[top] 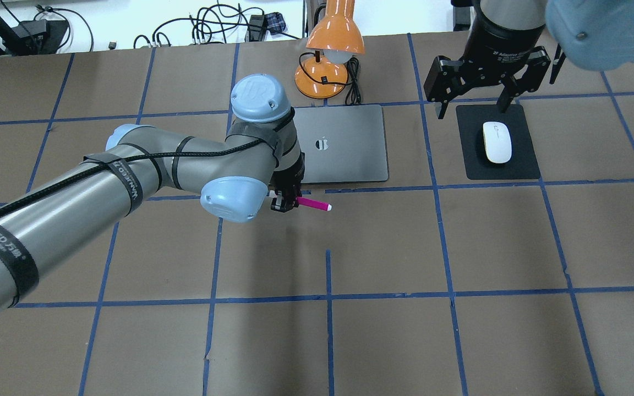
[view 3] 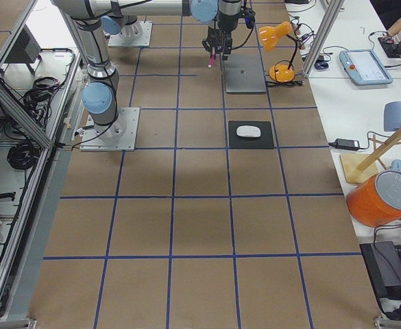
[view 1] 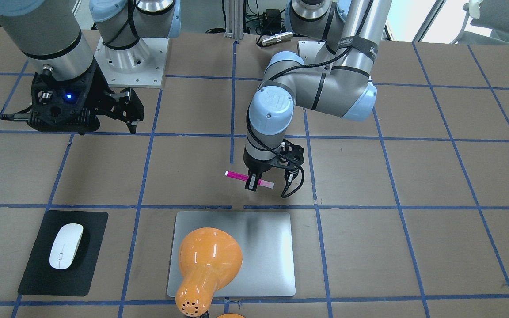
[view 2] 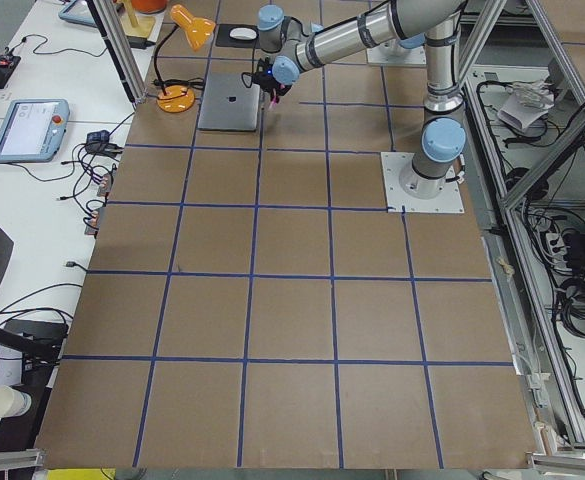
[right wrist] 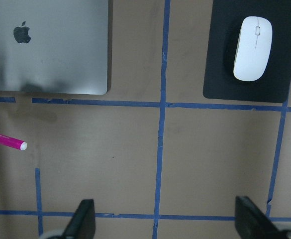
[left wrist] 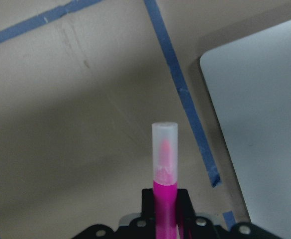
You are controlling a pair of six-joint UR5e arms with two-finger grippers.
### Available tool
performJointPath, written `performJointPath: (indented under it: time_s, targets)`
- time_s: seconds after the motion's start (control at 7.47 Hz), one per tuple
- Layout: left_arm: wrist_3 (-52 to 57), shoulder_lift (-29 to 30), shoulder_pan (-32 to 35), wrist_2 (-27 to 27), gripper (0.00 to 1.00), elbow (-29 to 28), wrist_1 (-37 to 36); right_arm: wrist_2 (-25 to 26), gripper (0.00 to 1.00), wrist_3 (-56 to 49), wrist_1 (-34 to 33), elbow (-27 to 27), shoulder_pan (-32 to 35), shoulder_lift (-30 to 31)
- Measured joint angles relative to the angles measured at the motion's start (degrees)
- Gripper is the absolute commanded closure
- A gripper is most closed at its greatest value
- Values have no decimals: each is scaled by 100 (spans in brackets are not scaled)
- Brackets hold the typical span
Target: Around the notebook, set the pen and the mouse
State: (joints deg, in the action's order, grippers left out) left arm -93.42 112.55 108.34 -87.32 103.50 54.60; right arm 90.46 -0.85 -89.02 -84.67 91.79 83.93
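Next, I set the magenta pen on the bare table (view 1: pixel 231 186) with my left gripper, next to the gap in the notebook-side blue tape.
My left gripper (top: pixel 287 203) is shut on the magenta pen (top: pixel 317 204), which it holds level just above the table. The pen (view 1: pixel 237 176) runs at a slant to the notebook's (view 1: pixel 263 247) edge on the robot's side, a short gap from it. In the left wrist view the pen's pale cap (left wrist: pixel 164 164) sticks out ahead, with the notebook's corner (left wrist: pixel 264 124) to the right. The silver notebook (top: pixel 350 143) lies flat. The white mouse (top: pixel 497 142) rests on a black mat (top: pixel 520 165) to the right. My right gripper (top: pixel 476 91) hangs open high over bare table on the robot's side of the mat, holding nothing.
An orange desk lamp (top: pixel 333 38) stands beyond the notebook, its shade (view 1: pixel 208 260) leaning over part of the lid. Cables lie along the table's far edge. The brown tabletop carries a grid of blue tape.
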Motion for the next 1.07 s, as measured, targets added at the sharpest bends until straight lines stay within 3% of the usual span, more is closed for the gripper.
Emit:
performJointPath:
  time_s: [0.8,0.94,1.07]
  targets:
    - [-1146,483,358,13,100,-6,-636,4,0,-5,15,-11,-29,-1]
    - [-1193,505,379,13,34,-8,-665,13,0,-9,20,-14,-29,-3]
    - [-1187,510,385,13,11,-11,-679,11,0,-9,25,-14,-32,-2]
